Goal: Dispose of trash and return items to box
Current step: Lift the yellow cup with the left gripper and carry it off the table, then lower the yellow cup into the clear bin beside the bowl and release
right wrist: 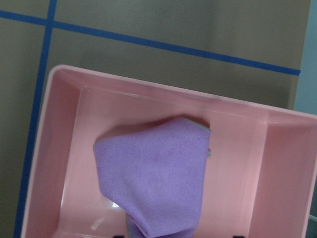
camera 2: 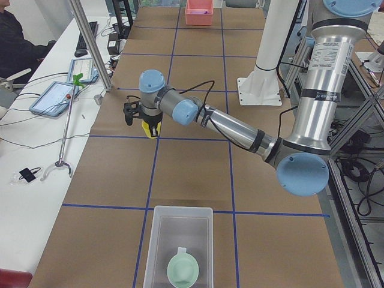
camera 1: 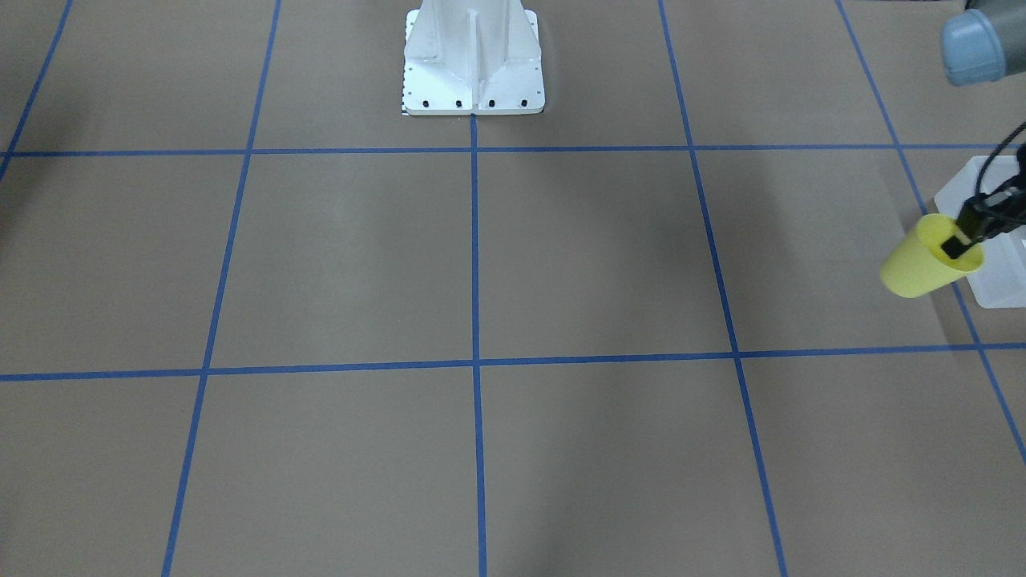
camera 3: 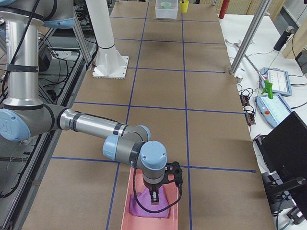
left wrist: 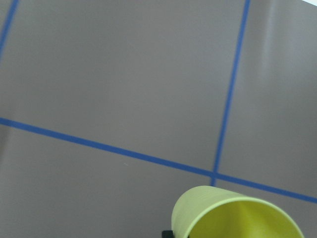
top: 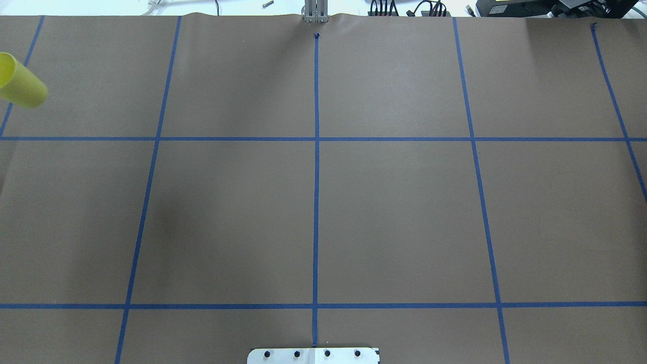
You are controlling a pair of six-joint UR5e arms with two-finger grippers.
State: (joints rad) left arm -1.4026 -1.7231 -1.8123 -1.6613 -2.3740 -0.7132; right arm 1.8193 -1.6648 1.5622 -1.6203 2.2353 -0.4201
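The robot's left gripper should release the yellow cup inside the translucent box [camera 1: 1017, 219], close to the box's side that faces the middle of the table.
My left gripper [camera 1: 959, 239] is shut on the rim of the yellow cup [camera 1: 922, 263], one finger inside it, and holds it tilted above the table. The cup also shows in the overhead view [top: 20, 83], the exterior left view [camera 2: 149, 128] and the left wrist view [left wrist: 237, 218]. The translucent box [camera 2: 157, 240] stands at the table's left end with the mint-green bowl [camera 2: 183, 270] inside; the cup hangs apart from it. My right gripper [camera 3: 154, 197] hangs open over a pink bin [right wrist: 64, 148] that holds a purple cloth [right wrist: 153, 178].
The white robot pedestal [camera 1: 473, 64] stands at the table's middle edge. A metal post [camera 2: 90, 42] rises at the operators' side, with tablets [camera 2: 54, 96] and cables beyond. A person [camera 2: 15, 42] sits there. Blue tape lines grid the brown table.
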